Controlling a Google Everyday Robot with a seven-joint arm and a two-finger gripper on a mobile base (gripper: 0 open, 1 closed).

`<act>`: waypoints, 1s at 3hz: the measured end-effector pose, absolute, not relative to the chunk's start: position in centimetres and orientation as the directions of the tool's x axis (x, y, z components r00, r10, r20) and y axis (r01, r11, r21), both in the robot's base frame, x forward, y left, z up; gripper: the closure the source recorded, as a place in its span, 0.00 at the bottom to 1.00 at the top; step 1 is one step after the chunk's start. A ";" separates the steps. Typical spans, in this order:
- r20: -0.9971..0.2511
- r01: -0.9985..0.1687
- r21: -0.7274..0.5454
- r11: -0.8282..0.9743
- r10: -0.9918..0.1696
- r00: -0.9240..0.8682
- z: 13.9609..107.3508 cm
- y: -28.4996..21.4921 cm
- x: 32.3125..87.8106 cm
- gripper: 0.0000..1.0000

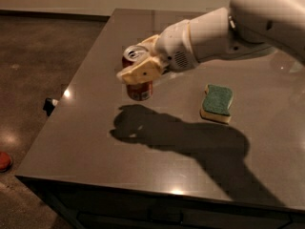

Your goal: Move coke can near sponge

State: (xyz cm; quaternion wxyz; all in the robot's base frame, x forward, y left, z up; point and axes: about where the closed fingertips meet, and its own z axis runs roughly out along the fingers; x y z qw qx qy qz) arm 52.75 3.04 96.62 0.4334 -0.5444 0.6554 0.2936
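Next, I set the coke can down on the table [190,102], against the sponge's side facing the brown floor, with my gripper.
The coke can [139,88] is red with a silver top and hangs upright above the dark table [86,147], held in my gripper [138,70]. The cream fingers [140,73] are shut around the can's upper half, so only its top rim and lower part show. The can casts a shadow on the table below it. The sponge [217,101], green on top with a pale yellow base, lies flat on the table to the right of the can, well apart from it. My white arm reaches in from the upper right.
The table's left edge [71,80] and front edge [152,187] drop to a brown floor. A small dark object [49,105] sits by the left edge, and a red object [4,160] lies on the floor at far left.
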 end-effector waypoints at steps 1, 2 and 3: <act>-0.886 -0.951 -0.093 0.294 -0.461 -0.056 97.2 -0.5 54.3 1.00; -0.879 -0.936 -0.089 0.339 -0.470 -0.086 96.9 -3.3 55.6 1.00; -0.872 -0.919 -0.067 0.387 -0.471 -0.135 95.1 -6.0 56.8 1.00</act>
